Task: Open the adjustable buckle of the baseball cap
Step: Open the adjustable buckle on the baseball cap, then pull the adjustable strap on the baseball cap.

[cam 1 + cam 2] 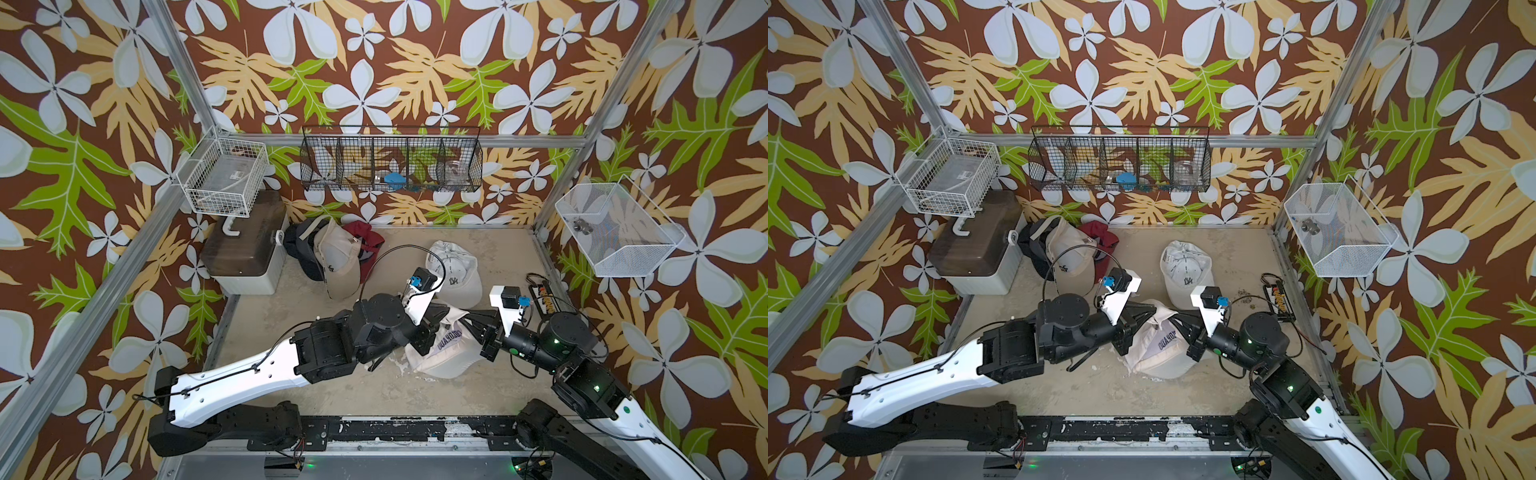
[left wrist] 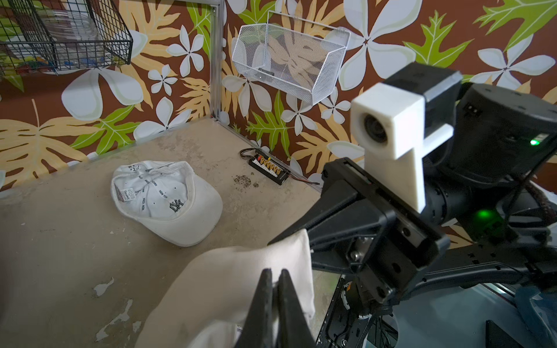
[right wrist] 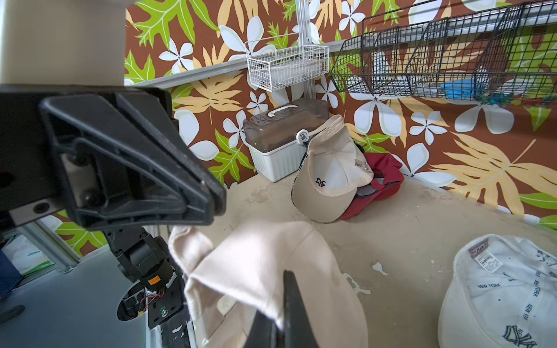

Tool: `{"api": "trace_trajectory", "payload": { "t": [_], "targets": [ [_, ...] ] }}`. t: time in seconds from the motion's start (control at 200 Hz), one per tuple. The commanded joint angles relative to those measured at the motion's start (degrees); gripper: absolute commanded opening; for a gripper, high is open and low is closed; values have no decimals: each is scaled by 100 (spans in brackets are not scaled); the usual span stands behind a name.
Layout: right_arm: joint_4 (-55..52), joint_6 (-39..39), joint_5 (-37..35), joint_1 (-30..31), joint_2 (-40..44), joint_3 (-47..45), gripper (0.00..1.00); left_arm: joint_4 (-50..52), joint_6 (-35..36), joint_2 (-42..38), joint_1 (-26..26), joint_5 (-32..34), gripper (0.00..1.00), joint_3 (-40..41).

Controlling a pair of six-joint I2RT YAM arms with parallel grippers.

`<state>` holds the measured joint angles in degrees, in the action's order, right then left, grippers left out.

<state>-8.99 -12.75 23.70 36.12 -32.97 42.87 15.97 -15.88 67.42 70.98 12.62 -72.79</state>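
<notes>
A cream fold pinched in my left gripper hides the buckle, so next my left gripper opens, backs away and takes the strap (image 3: 200,293) while my right gripper holds the cap.
A cream baseball cap (image 1: 442,353) with dark lettering lies at the front middle of the table between my two arms, seen in both top views (image 1: 1160,349). My left gripper (image 2: 272,274) is shut on a fold of its cream fabric (image 2: 223,286). From the opposite side, my right gripper (image 3: 278,298) is shut on the same cap (image 3: 259,256), with cloth draped over one finger. The two grippers' tips nearly meet over the cap's rear edge (image 1: 1167,313). A cream strap loop (image 3: 184,250) hangs below the left gripper (image 3: 215,205). The buckle is hidden.
A white New York cap (image 1: 455,270) lies upside down just behind. A pile of beige, red and dark caps (image 1: 338,257) sits at the back left beside a brown-lidded box (image 1: 245,249). A black connector strip (image 1: 544,297) lies at the right wall. Wire baskets (image 1: 390,166) hang above.
</notes>
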Motion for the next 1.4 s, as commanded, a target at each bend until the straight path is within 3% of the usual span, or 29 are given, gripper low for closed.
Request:
{"api": "trace_trajectory", "payload": {
  "t": [0.0,0.325,0.45,0.55,0.821,1.396],
  "targets": [
    [227,2,-166,0,-47,103,0,-44,-116,-100,-5,26,0,172],
    [127,62,-423,0,-184,380,0,-197,-378,-946,-5,321,0,957],
    [290,-71,-340,0,-303,353,0,-417,-431,-1010,-5,-26,45,1104],
    [298,-146,-396,0,-389,451,0,-601,-494,-1111,20,-52,56,1329],
    [121,-262,-784,0,-656,829,0,-1174,-677,-1550,324,187,58,2248],
    [440,-754,-255,0,-624,716,0,-1735,-63,-988,469,555,56,1832]
  ]
}}
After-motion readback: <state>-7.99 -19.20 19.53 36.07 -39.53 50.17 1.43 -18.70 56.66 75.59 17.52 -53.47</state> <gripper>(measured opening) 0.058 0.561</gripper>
